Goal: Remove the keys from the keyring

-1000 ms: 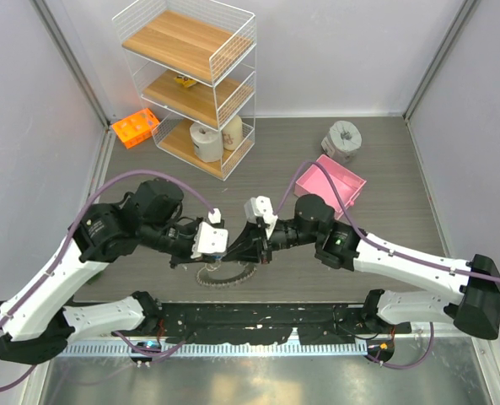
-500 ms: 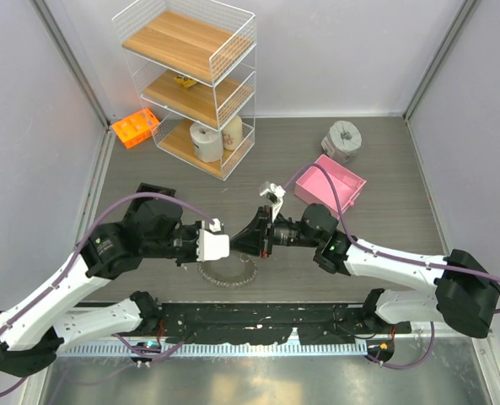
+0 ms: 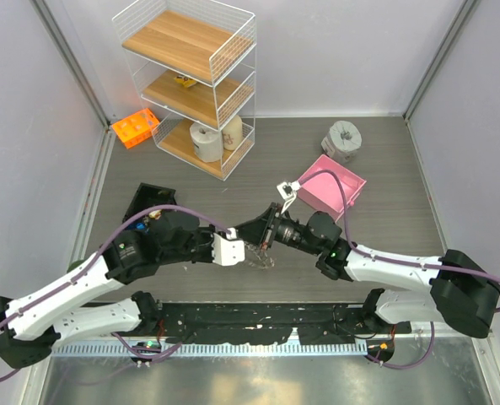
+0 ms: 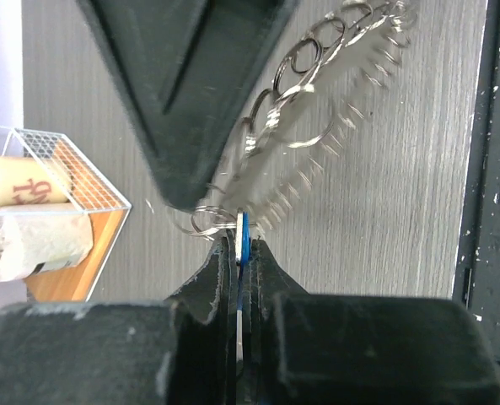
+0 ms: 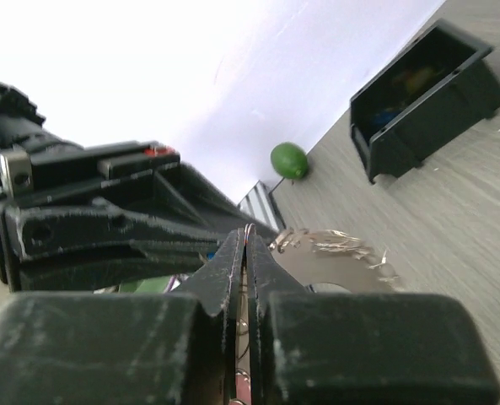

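Next, I drop the blue-headed key from my left gripper inside the black bin (image 3: 151, 227) behind my left arm.
My left gripper (image 4: 242, 246) is shut on the blue-headed key (image 4: 242, 229), which hangs from the keyring (image 4: 276, 84). Many small silver wire rings line the big ring above the table. My right gripper (image 5: 248, 240) is shut on the thin ring wire; small silver wire rings (image 5: 338, 248) spread just past its tips. In the top view the two grippers, left (image 3: 238, 251) and right (image 3: 263, 240), meet tip to tip, with the keyring (image 3: 259, 258) between and just below them. The yellow-headed key is hidden.
A white wire shelf (image 3: 190, 84) stands at the back left, with an orange rack (image 3: 136, 127) beside it. A pink tray (image 3: 335, 185) and a grey roll with a star top (image 3: 344, 137) are at the back right. A black bin (image 3: 143, 202) sits behind my left arm.
Both grippers have moved to the right together and turned. The keyring is still held between their tips.
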Tool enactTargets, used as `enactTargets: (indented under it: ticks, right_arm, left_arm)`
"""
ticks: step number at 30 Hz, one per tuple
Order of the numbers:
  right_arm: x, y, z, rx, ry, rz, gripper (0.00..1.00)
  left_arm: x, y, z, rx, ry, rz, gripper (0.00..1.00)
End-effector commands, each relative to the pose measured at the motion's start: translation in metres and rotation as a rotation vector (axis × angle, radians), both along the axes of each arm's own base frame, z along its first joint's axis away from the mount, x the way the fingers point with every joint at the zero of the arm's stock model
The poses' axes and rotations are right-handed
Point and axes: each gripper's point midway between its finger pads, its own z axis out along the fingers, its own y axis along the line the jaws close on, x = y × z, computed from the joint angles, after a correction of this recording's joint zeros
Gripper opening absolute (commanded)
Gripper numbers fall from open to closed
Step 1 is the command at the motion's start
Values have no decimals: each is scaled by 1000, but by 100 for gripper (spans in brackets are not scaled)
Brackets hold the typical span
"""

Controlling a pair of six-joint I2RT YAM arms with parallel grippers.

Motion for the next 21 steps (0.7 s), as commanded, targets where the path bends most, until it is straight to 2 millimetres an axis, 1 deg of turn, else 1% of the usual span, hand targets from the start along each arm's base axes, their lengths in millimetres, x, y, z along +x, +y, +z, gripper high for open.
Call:
enactTargets:
  ticks: [1, 3, 5, 7, 9, 10, 11, 12, 14, 16, 17, 18, 19, 20, 21]
  right_arm:
    - [24, -30, 59, 269, -29, -198, 5]
    - [25, -38, 55, 282, -25, -232, 5]
    - [26, -38, 56, 275, -34, -235, 5]
    - [24, -33, 56, 258, -49, -215, 5]
    - [24, -34, 56, 268, -50, -219, 6]
    - [25, -37, 53, 267, -46, -231, 5]
    - [24, -40, 58, 293, -53, -236, 5]
    - [23, -42, 56, 300, -54, -235, 5]
    - [21, -42, 59, 316, -58, -225, 5]
    - [19, -43, 63, 320, -73, -223, 5]
    - [20, -44, 60, 305, -81, -229, 6]
    - [20, -47, 63, 309, -90, -241, 5]
    - [21, -47, 58, 276, -104, -251, 5]
    - [18, -51, 62, 274, -121, -254, 6]
    - [28, -56, 55, 236, -128, -315, 5]
  left_arm:
    - [-2, -21, 8, -111, -5, -26, 0]
    - [-6, -24, 9, -140, -2, -43, 0]
    - [-8, -27, 9, -156, 13, -52, 0]
    - [-9, -28, 9, -158, 21, -51, 0]
    - [-9, -27, 12, -165, 19, -49, 0]
    - [-10, -27, 13, -172, 18, -56, 0]
    - [-12, -28, 14, -182, 22, -63, 0]
    - [-14, -29, 15, -193, 30, -72, 0]
    - [-16, -30, 13, -202, 46, -70, 0]
    - [-14, -28, 13, -205, 54, -36, 0]
    - [-11, -26, 13, -207, 56, -9, 0]
    - [-6, -24, 16, -217, 54, 34, 0]
    - [-3, -20, 18, -230, 69, 77, 0]
    - [-1, -17, 19, -239, 87, 112, 0]
    - [2, -13, 21, -253, 109, 156, 0]
